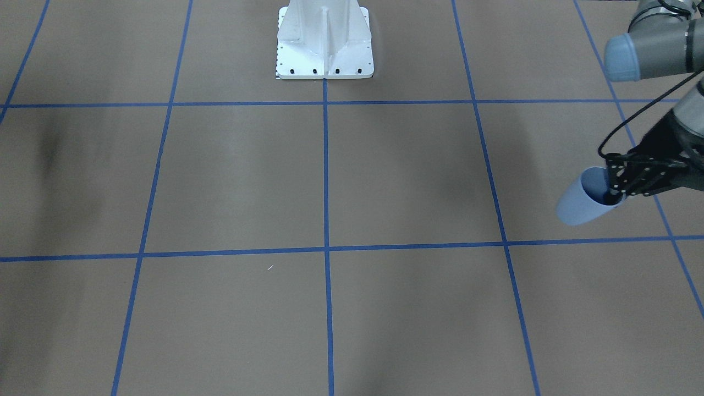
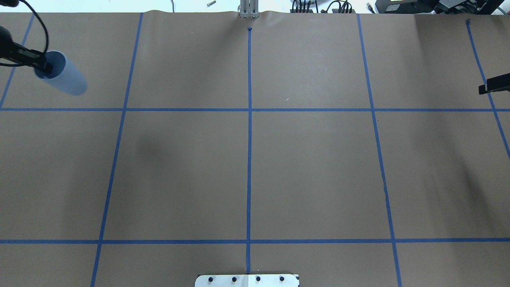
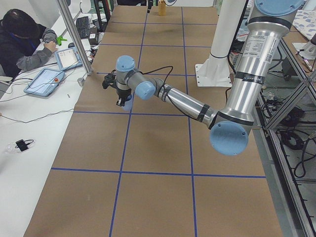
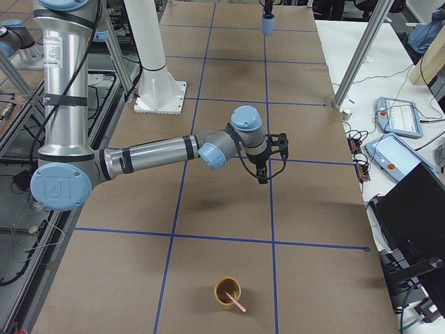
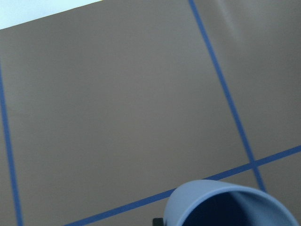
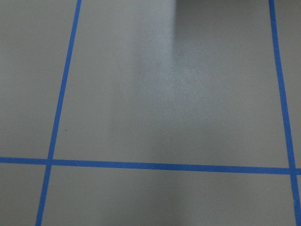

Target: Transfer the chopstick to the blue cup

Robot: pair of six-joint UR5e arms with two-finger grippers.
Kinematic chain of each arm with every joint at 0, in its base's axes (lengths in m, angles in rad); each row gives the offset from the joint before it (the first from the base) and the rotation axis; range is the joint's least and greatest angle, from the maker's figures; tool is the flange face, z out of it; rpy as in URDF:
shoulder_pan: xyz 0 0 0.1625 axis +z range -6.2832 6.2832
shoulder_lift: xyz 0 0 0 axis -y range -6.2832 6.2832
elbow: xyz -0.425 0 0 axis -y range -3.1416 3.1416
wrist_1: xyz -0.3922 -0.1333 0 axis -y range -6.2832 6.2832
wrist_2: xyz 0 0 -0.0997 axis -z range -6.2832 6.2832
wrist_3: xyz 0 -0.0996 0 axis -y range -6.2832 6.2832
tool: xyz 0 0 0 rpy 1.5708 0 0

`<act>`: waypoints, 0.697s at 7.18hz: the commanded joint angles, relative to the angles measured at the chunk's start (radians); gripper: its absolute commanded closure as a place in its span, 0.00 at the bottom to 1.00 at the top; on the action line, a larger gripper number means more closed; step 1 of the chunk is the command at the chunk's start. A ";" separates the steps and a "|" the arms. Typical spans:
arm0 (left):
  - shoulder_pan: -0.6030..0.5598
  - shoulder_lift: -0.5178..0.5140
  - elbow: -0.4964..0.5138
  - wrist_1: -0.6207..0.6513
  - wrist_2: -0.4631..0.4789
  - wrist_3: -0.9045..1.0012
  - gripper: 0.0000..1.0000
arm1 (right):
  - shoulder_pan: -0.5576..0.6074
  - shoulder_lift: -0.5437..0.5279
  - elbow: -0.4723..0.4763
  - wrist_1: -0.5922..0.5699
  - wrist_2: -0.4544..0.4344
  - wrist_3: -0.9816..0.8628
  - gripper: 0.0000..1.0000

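The blue tape line runs out from the white base (image 1: 323, 174). Next, my left gripper lets go of the blue cup on that line.
The blue cup (image 1: 577, 208) hangs tilted above the table at my far left, also in the overhead view (image 2: 67, 81) and at the bottom of the left wrist view (image 5: 225, 205). My left gripper (image 1: 617, 190) is shut on its rim, one finger inside and one outside. A pale pink chopstick (image 4: 237, 301) leans in a brown cup (image 4: 226, 285) at the table's right end, the cup seen in both side views. My right gripper (image 4: 263, 174) hovers above the table, apart from that cup. Only a black tip shows in the overhead view (image 2: 489, 85), so I cannot tell if it is open.
The table is brown paper with a blue tape grid (image 2: 249, 109). The white robot base (image 1: 324, 44) stands at the middle of the near side. Operators' tablets (image 4: 400, 118) and cables lie beyond the far edge. A person (image 3: 24, 42) sits there.
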State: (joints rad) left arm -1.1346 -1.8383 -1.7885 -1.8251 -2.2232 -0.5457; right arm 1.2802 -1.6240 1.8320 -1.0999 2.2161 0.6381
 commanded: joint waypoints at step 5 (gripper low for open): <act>0.608 -0.465 0.090 0.204 0.420 -0.638 1.00 | 0.001 -0.004 -0.003 -0.002 0.007 0.002 0.00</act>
State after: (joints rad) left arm -0.6183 -2.1897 -1.7780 -1.6679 -1.8863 -1.1051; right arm 1.2800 -1.6268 1.8286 -1.1008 2.2220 0.6391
